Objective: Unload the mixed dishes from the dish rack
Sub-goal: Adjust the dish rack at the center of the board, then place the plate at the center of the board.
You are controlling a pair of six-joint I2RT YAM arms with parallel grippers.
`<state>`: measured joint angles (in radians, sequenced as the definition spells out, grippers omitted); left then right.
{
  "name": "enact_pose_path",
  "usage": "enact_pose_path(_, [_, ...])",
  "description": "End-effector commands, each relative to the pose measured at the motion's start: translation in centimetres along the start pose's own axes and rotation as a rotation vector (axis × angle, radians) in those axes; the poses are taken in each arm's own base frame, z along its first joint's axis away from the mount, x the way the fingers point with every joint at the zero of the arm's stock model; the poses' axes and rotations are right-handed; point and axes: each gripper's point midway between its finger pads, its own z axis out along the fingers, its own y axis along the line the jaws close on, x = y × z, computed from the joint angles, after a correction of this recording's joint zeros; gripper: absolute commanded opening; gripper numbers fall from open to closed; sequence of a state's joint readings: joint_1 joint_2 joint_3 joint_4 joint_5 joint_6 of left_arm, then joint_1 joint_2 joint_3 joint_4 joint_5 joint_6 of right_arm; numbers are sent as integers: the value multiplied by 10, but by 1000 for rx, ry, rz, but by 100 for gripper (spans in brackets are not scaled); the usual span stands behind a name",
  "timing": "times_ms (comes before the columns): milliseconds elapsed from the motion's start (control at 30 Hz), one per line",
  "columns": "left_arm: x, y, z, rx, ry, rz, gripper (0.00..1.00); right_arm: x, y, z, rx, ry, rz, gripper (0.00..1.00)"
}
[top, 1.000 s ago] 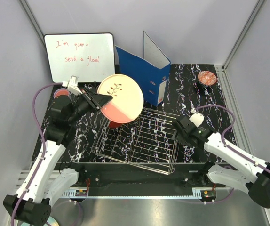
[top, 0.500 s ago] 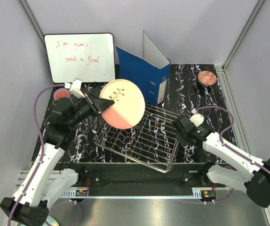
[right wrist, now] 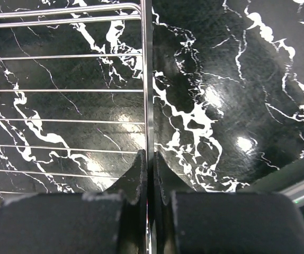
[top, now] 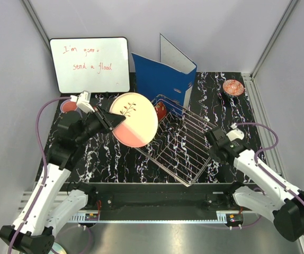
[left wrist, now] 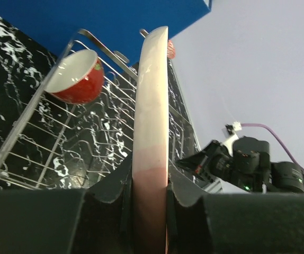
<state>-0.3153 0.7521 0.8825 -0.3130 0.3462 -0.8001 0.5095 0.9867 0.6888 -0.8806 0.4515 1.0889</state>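
Observation:
My left gripper is going to put the large cream-and-pink plate down on the black table (top: 122, 116) between the pink cup and the dish rack.
My left gripper (top: 116, 120) is shut on the rim of the large cream-and-pink plate (top: 135, 119), held upright above the table; in the left wrist view its fingers (left wrist: 115, 185) clamp the plate's edge (left wrist: 151, 106). The silver wire dish rack (top: 182, 142) lies turned at an angle on the table, its far corner against the blue binder. A red bowl (top: 161, 111) (left wrist: 77, 77) lies on its side in the rack's far end. My right gripper (top: 216, 146) is shut on the rack's right rim wire (right wrist: 148, 79).
A blue ring binder (top: 165, 79) and a whiteboard (top: 90, 63) stand at the back. A small red-patterned bowl (top: 233, 87) sits at the back right of the black marbled table (top: 104, 159). A pink cup (top: 69, 106) sits at the left behind my left arm.
My right gripper has shut on the rack's rim, and the rack has swung and slid flat across the table against the binder. The red bowl has come into view. The plate stays held, shifted slightly.

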Motion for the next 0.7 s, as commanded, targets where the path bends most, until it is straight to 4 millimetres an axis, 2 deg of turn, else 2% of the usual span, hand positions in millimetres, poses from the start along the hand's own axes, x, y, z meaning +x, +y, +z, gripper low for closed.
enact_pose_path(0, [-53, -51, -22, 118, -204, 85, 0, -30, -7, -21, -15, -112, 35, 0])
enact_pose_path(67, [-54, -47, -20, 102, -210, 83, 0, -32, -7, -24, -33, -118, 14, 0])
enact_pose_path(100, [-55, -45, -19, 92, -213, 83, 0, -32, -6, -27, -51, -117, 6, 4])
enact_pose_path(167, [-58, -41, -19, 72, -224, 84, 0, -28, 3, -30, -106, -91, -37, 21])
enact_pose_path(200, [-59, -38, -18, 57, -226, 90, 0, -27, 7, -32, -132, -84, -43, 39])
enact_pose_path(233, [-62, -37, -19, 46, -237, 94, 0, -22, 11, -34, -164, -57, -50, 47])
enact_pose_path(300, [-67, -33, -18, 19, -252, 95, 0, -23, 21, -40, -232, -57, -52, 60])
enact_pose_path(333, [-71, -30, -19, 5, -264, 93, 0, -22, 25, -42, -256, -48, -47, 71])
enact_pose_path(367, [-73, -27, -17, -5, -267, 89, 0, -23, 28, -45, -273, -52, -43, 76])
enact_pose_path(467, [-79, -22, -15, -20, -281, 76, 0, -26, 31, -51, -297, -57, -54, 88])
enact_pose_path(567, [-88, -10, -13, -57, -308, 58, 0, -31, 37, -61, -331, -64, -58, 92])
enact_pose_path(667, [-101, 2, -9, -101, -334, 45, 0, -43, 48, -79, -420, -103, -38, 95])
